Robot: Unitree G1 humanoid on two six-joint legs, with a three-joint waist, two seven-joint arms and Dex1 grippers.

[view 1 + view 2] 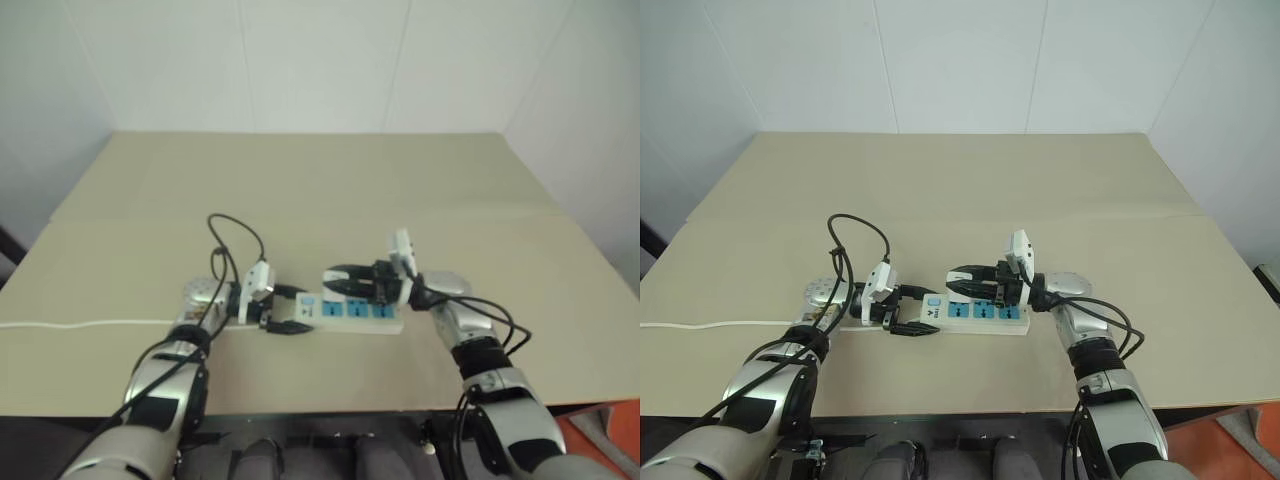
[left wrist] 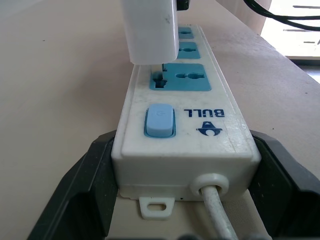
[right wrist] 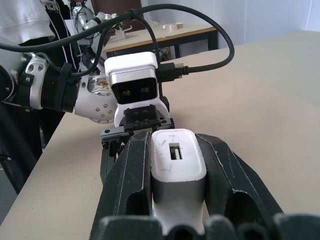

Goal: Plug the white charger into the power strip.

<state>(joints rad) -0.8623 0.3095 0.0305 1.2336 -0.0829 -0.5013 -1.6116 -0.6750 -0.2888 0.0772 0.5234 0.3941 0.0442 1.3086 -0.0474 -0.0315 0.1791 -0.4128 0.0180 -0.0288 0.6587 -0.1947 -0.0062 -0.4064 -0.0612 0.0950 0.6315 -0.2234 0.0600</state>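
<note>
The robot's right gripper needs to release the white charger standing in the blue socket (image 1: 334, 304) closest to the light blue switch of the power strip. The charger now hangs upright over that socket.
The power strip (image 1: 985, 318) lies flat near the table's front edge, with three blue socket faces and a light blue switch (image 2: 160, 120) at its left end. My left gripper (image 1: 915, 312) is shut on that switch end, one black finger (image 2: 80, 195) on each side. My right gripper (image 1: 956, 279) points left above the strip, shut on the white charger (image 3: 177, 167). The charger (image 2: 150, 30) hangs upright over the blue socket (image 2: 182, 76) nearest the switch. Its prongs reach into the slots, and a small gap shows under its body.
The strip's thin white cord (image 1: 720, 324) runs left along the tan table (image 1: 970, 190) to its edge. Black camera cables (image 1: 855, 235) loop above my left wrist, and more (image 1: 1110, 325) trail by the right. The table's far half is bare, with white walls behind.
</note>
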